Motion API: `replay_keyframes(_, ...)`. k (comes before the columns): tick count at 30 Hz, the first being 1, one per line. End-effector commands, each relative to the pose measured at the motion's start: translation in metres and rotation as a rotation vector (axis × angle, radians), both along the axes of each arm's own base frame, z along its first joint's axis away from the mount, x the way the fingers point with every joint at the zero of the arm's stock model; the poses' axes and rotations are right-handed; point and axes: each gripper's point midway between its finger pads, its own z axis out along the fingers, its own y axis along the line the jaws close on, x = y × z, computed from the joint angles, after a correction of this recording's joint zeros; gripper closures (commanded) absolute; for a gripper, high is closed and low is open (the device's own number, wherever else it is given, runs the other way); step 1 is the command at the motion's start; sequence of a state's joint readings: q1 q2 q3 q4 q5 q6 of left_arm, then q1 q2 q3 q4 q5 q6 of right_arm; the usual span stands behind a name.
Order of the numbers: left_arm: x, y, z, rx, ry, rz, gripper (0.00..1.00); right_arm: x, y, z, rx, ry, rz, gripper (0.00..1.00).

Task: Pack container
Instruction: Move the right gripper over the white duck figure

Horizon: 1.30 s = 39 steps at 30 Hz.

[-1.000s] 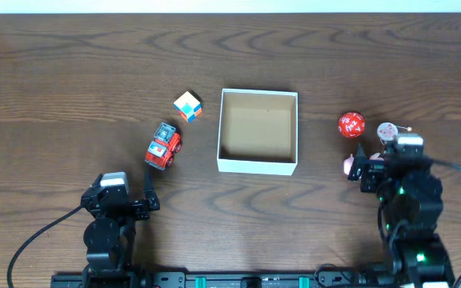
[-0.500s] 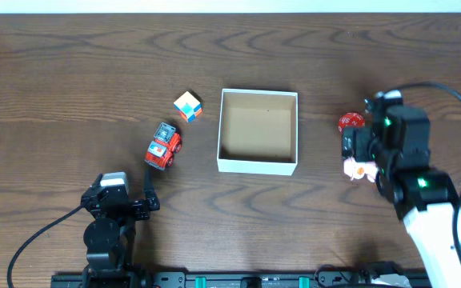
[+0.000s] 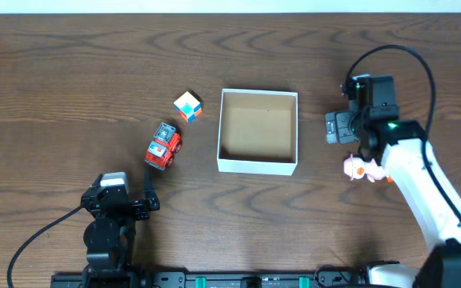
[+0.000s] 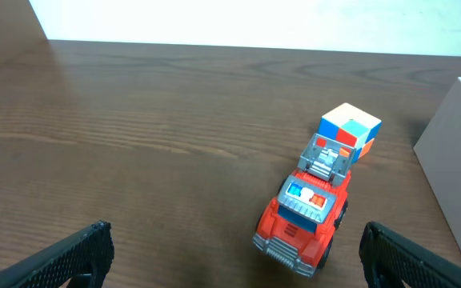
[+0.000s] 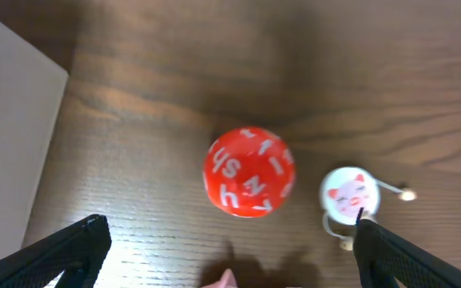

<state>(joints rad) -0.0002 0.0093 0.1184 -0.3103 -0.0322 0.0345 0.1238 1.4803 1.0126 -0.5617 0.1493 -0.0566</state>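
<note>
The body of the pink toy [image 3: 371, 169] is in front of the red lettered die. Next, my right gripper goes to it and closes on its middle.
The container [image 3: 258, 167], a shallow white-walled box with a tan floor, sits mid-table and holds nothing. Its wall shows at the left of the right wrist view [image 5: 6, 120] and at the right of the left wrist view [image 4: 458, 160]. My right gripper [image 3: 357, 120] is open and hangs over a red lettered die [image 5: 250, 171], with its jaws [image 5: 230, 256] wide apart on either side and not touching it. The die is hidden under this gripper in the overhead view. My left gripper [image 3: 122, 194] is open and empty [image 4: 232, 256], low at the front left, short of a red toy truck [image 3: 163, 146] [image 4: 304, 216].
A multicoloured cube [image 3: 187, 106] [image 4: 349, 130] lies just beyond the truck. A round white pig charm [image 5: 349, 194] lies right of the die. A pink toy [image 3: 360, 168] lies on the table in front of the right gripper.
My right arm has swung away from the table's front edge toward the far side, and now covers the red die and pig charm from above. The left arm has not moved.
</note>
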Motion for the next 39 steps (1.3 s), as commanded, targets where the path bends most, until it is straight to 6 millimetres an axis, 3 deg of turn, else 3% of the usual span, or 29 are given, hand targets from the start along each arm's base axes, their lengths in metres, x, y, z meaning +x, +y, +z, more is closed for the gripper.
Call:
replay_keyframes(1,-0.001,0.000,-0.012,0.012,0.035,-0.004,0.02,0.005,0.005,0.009,0.006,-0.026,0.023,0.01)
replay_keyframes(6,-0.001,0.000,-0.012,0.012,0.035,-0.004,0.02,0.003,-0.003,0.011,-0.033,-0.024,-0.002,0.01)
replay_keyframes(18,-0.001,0.000,-0.012,0.012,0.035,-0.004,0.02,-0.036,-0.020,-0.007,-0.081,0.139,-0.099,0.01)
replay_keyframes(26,-0.001,0.000,-0.012,0.012,0.035,-0.004,0.02,-0.082,-0.034,-0.020,0.099,0.224,-0.665,0.01)
replay_keyframes(33,-0.001,0.000,-0.012,0.012,0.035,-0.005,0.02,-0.093,-0.041,-0.021,0.131,0.200,-0.886,0.01)
replay_keyframes(39,-0.001,0.000,-0.012,0.012,0.035,-0.005,0.02,-0.116,-0.067,-0.018,0.100,0.072,-1.280,0.01)
